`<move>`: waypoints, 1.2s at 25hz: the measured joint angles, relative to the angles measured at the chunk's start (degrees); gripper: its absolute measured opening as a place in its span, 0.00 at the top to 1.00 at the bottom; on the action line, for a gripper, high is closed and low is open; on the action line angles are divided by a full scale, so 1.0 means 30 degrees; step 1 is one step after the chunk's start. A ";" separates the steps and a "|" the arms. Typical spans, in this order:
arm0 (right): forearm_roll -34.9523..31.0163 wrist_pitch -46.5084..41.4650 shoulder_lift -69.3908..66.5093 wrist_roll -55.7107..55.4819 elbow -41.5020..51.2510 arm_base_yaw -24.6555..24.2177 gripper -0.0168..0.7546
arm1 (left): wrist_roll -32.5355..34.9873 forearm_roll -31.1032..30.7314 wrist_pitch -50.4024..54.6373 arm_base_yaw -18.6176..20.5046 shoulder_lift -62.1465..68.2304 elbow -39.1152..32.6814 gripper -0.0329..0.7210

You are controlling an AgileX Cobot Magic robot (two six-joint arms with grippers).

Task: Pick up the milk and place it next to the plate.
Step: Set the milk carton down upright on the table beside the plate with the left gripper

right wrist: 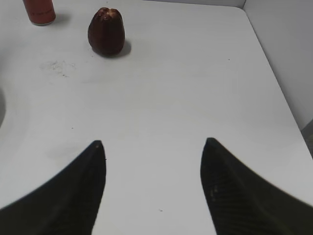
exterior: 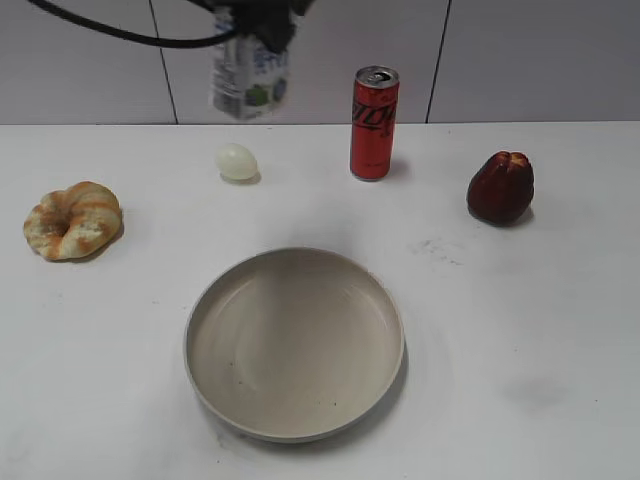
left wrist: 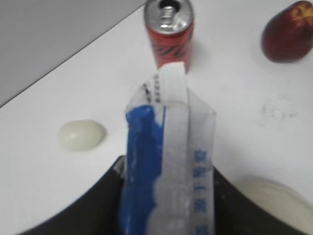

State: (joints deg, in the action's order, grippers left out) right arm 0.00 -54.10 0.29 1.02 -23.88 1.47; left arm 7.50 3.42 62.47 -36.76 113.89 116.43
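I need to release the milk with my left gripper on the table (exterior: 168, 337), against the plate's rim, croissant side. The milk now hangs high above the table.
The milk (exterior: 248, 80), a small white carton with blue and green print, hangs in the air at the back of the table, above the egg. My left gripper (exterior: 262, 22) is shut on its top. In the left wrist view the milk (left wrist: 166, 161) fills the middle between the dark fingers of the left gripper (left wrist: 166, 196). The plate (exterior: 294, 340), a wide beige dish, lies at the front middle of the table; its rim shows in the left wrist view (left wrist: 274, 196). My right gripper (right wrist: 152, 147) is open and empty over bare table; it is out of the exterior view.
A red soda can (exterior: 374, 122) stands at the back middle, a white egg (exterior: 237, 161) to its left. A croissant (exterior: 73, 220) lies at the left. A dark red fruit (exterior: 500, 187) sits at the right. A grey wall runs behind the table.
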 joint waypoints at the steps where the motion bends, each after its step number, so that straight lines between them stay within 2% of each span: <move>1: 0.0000 0.0000 0.0000 0.0000 0.0000 0.0000 0.37 | -0.0083 -0.0025 0.0154 0.0363 -0.0668 -0.0664 0.56; 6: 0.0000 0.0000 0.0000 0.0000 0.0000 0.0000 0.37 | -0.0600 -0.0109 0.0808 0.2231 -0.4219 -0.5214 0.56; 9: 0.0000 0.0000 0.0000 0.0000 0.0000 0.0000 0.37 | -0.1081 -0.0170 0.0285 0.2725 -0.6267 -0.8516 0.56; 16: 0.0000 0.0000 0.0000 0.0000 0.0000 0.0000 0.37 | -0.3709 0.0317 -0.5904 0.2769 -0.9287 -1.7461 0.56; 19: 0.0000 0.0000 0.0000 0.0000 0.0000 0.0000 0.37 | -0.4755 0.0626 -0.9333 0.2769 -0.9643 -2.0393 0.56; 24: 0.0000 0.0000 0.0000 0.0000 0.0000 0.0000 0.37 | -0.5123 0.1795 -1.4250 0.2751 -0.9682 -2.3828 0.56; 30: 0.0000 0.0000 0.0000 0.0000 0.0000 0.0000 0.37 | -0.5136 0.2469 -1.7212 0.2751 -0.8825 -2.5491 0.56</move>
State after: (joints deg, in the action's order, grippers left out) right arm 0.00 -54.10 0.29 1.02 -23.88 1.47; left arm -7.91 10.82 10.84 -28.51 87.41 39.96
